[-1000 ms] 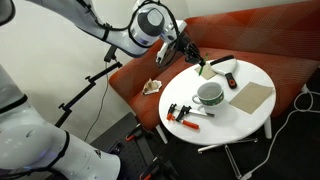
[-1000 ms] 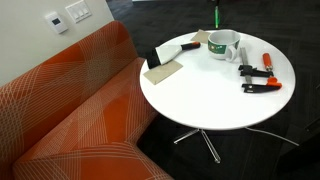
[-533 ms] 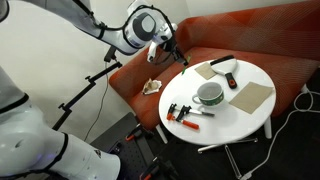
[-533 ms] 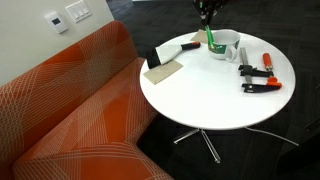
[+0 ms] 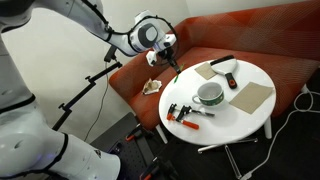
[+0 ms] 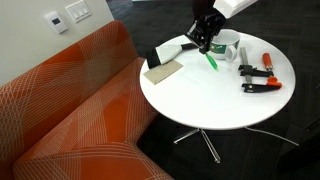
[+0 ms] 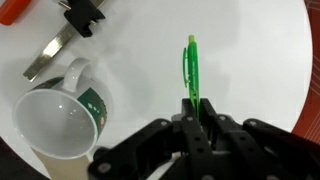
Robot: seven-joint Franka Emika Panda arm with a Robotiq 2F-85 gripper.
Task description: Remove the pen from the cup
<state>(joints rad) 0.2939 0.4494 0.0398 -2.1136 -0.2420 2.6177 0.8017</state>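
The robot's gripper will release the green pen on the bare tabletop (image 5: 184,86) (image 7: 217,88) between the white cup and the edge of the table. The pen now hangs just outside the cup.
The green pen (image 6: 212,60) hangs clip end down from my gripper (image 6: 207,47), which is shut around its middle. It is outside the white cup (image 6: 225,45), just beside it, a little above the round white table (image 6: 200,110). In the wrist view the pen (image 7: 190,68) sticks out past my gripper's fingers (image 7: 196,108) over bare table, and the cup (image 7: 55,120) lies to the side with nothing in it. In an exterior view my gripper (image 5: 172,60) is up by the table's sofa-side edge, apart from the cup (image 5: 209,94).
Red-handled bar clamps (image 6: 258,80) lie near the cup, also seen in the wrist view (image 7: 60,25). A tan board (image 6: 165,72) and a black bar-shaped object (image 5: 222,62) lie on the table. An orange sofa (image 6: 70,110) stands beside it.
My gripper has come down and moved away from above the cup, carrying the pen out to the table beside the cup.
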